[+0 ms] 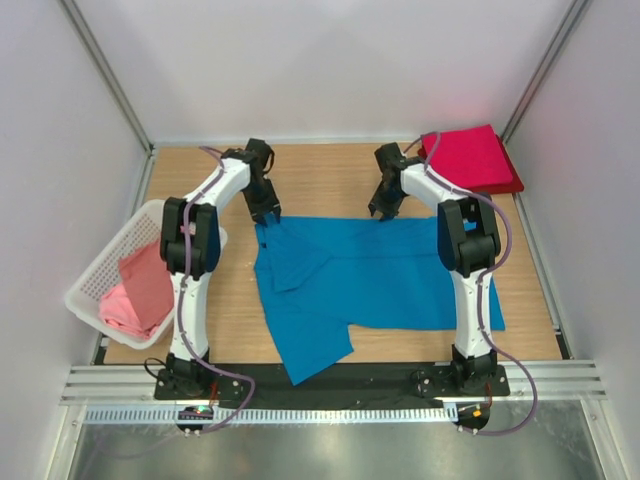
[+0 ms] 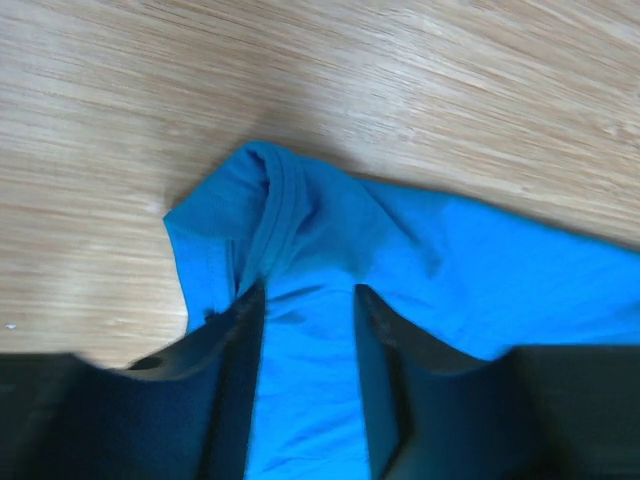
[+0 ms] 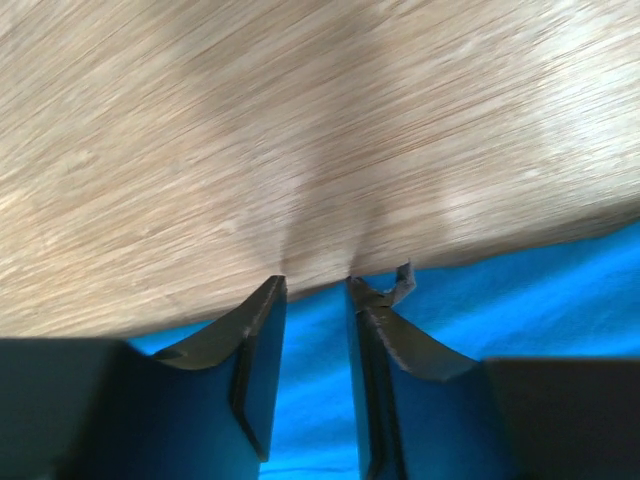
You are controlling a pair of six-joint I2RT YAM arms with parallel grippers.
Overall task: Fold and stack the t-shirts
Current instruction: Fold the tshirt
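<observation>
The bunched collar is doubled over at the far corner of the blue t-shirt, so the robot's left gripper needs to pinch the collar's near end [image 2: 254, 268] and pull it straighter before folding.
The bright blue t-shirt [image 1: 370, 280] lies spread across the middle of the table, its left part folded over and a flap hanging toward the near edge. My left gripper [image 1: 268, 212] is at its far left corner. In the left wrist view the gripper [image 2: 305, 295] is open, with blue cloth [image 2: 320, 230] lying between the fingers and a bunched collar beyond the tips. My right gripper [image 1: 383, 212] is at the shirt's far edge. In the right wrist view the gripper [image 3: 317, 285] is open over the blue edge [image 3: 560, 290]. A crimson red shirt [image 1: 470, 158] lies folded at the back right.
A white lattice basket [image 1: 95, 275] at the left edge holds salmon pink shirts [image 1: 140, 290]. Bare wooden table [image 1: 320, 170] lies beyond the blue shirt. White walls enclose the table on three sides.
</observation>
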